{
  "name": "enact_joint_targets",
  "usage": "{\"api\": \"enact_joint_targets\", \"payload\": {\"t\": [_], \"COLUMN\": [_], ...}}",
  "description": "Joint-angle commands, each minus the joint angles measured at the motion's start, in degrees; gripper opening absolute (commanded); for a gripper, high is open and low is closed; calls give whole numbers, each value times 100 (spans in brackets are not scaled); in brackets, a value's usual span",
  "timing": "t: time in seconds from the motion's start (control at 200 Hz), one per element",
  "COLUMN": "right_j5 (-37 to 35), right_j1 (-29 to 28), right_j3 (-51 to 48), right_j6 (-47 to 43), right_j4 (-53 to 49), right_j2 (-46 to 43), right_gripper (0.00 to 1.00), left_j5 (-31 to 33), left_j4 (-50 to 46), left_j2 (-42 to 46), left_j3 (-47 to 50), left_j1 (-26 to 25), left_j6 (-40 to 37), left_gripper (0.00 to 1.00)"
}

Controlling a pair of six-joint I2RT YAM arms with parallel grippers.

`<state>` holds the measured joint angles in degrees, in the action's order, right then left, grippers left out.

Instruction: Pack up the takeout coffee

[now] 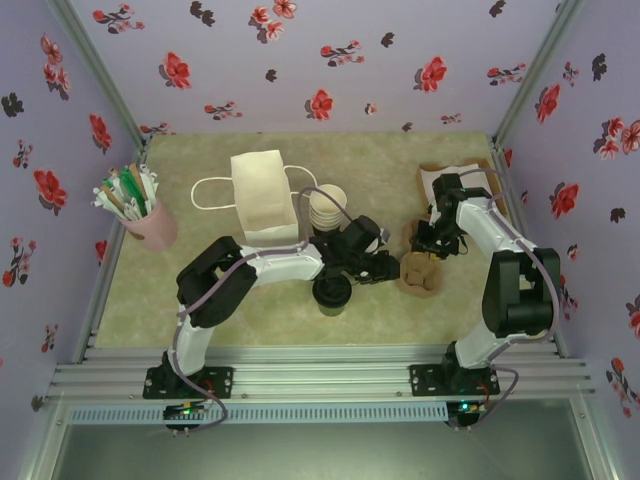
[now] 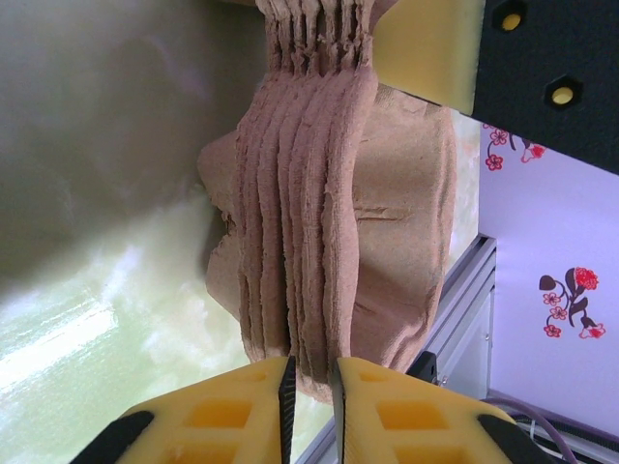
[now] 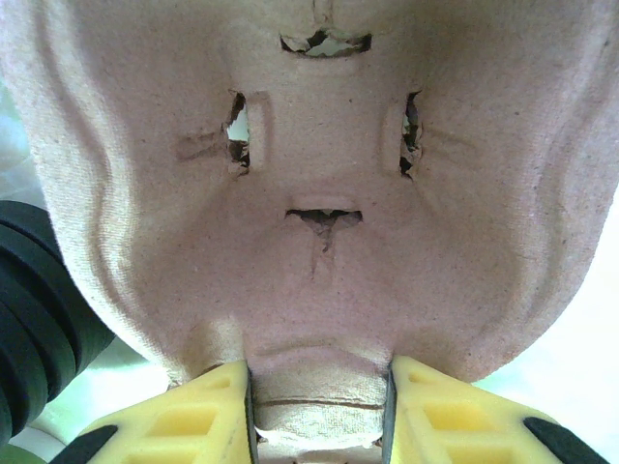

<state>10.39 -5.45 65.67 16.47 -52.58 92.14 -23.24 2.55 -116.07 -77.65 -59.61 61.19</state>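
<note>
I am pinching several tightly nested carrier edges together with my left gripper, so next I open it and take only the outermost edges (image 2: pixel 340 261) to separate the stack.
A stack of brown pulp cup carriers (image 1: pixel 420 272) lies right of centre, and both grippers hold it. My left gripper (image 1: pixel 392 266) reaches in from the left; its yellow fingers (image 2: pixel 242 411) pinch a few of the stacked carrier edges (image 2: pixel 309 193), so it is shut on them. My right gripper (image 1: pixel 428 247) comes from behind, its jaws closed on a tab of the carrier stack (image 3: pixel 319 242). The white paper bag (image 1: pixel 262 195) stands at the back left. The single dark takeout coffee cup stands at the front, near my left gripper.
A stack of nested cream-rimmed cups (image 1: pixel 326 208) stands beside the bag. A stack of black lids (image 1: pixel 333 293) sits in front of it, its ridged side (image 3: pixel 34 319) close to the carriers. A pink cup of stirrers (image 1: pixel 145 215) is far left; paper goods (image 1: pixel 455 180) lie back right.
</note>
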Motion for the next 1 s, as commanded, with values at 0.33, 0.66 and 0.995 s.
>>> {"api": "enact_joint_targets", "payload": {"t": [0.33,0.66,0.995], "right_j5": [248,282,525], "right_j1": [18,18,18], "right_j3": [-19,-17,5], "right_j6": [-55,-45,6], "right_j4": [-63,-63,-11], "right_j2": [7,-11,-97], "right_gripper": [34,34,34], "left_j5": [14,21,-226], "left_j4": [-88,-88,351], "left_j2": [-234,-216,-135], "left_j3": [-161,-156,-67], "left_j1": [-15,-15,1], "left_j6": [-46,-45,172], "left_gripper": [15,11,29]}}
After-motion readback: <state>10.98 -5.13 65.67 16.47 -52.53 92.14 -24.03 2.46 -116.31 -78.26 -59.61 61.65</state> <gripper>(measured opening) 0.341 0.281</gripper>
